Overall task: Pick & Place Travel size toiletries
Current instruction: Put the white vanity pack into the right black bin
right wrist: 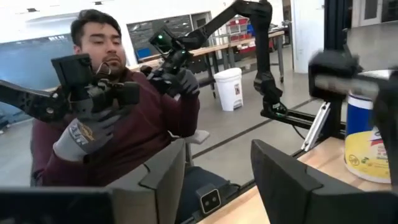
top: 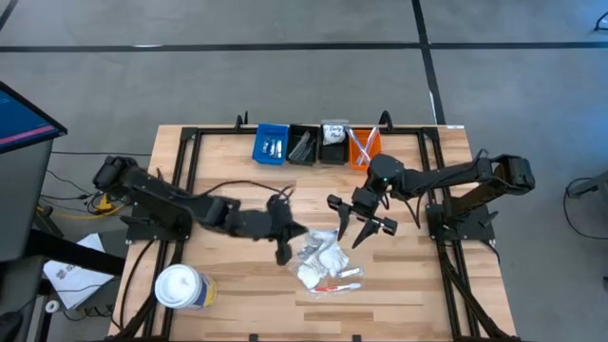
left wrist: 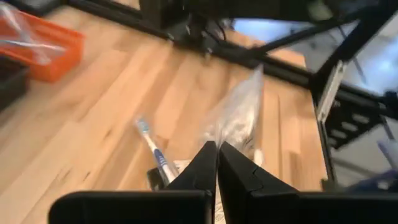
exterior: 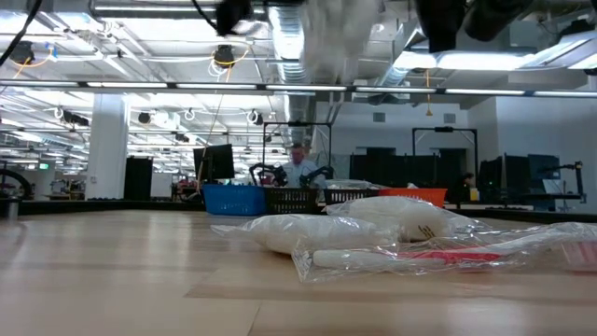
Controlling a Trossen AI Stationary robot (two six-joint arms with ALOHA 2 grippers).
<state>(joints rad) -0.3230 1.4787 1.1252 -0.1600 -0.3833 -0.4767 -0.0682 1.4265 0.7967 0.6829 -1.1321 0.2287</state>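
The robot's right gripper should next grasp the clear sachet's loose end (top: 318, 235), which sticks out from the fingers of the left gripper.
A pile of clear and white sachets (top: 323, 264) lies on the table's middle, with a red-and-white stick in a clear wrapper (exterior: 410, 257) at its near side. A blue-and-white toothbrush (left wrist: 153, 149) lies on the wood beside it. My left gripper (top: 290, 234) is above the pile's left side, shut on a clear plastic sachet (left wrist: 239, 112). That sachet shows as a pale blur high in the low view (exterior: 326, 37). My right gripper (top: 351, 230) hovers open above the pile's far right side, with nothing between its fingers (right wrist: 163, 177). My left gripper pinches one end of the clear sachet (left wrist: 219, 138) between its two fingertips. The fingers slant down toward the table's right side. The sachet sticks out beyond the fingertips and is lifted clear of the pile.
Blue (top: 271, 144), black (top: 304, 144) and orange (top: 365, 147) bins stand in a row at the far edge. A white tub with a yellow label (top: 180, 287) stands near left. A black frame (top: 190, 142) rims the table. A seated person (right wrist: 118, 112) is beyond the table.
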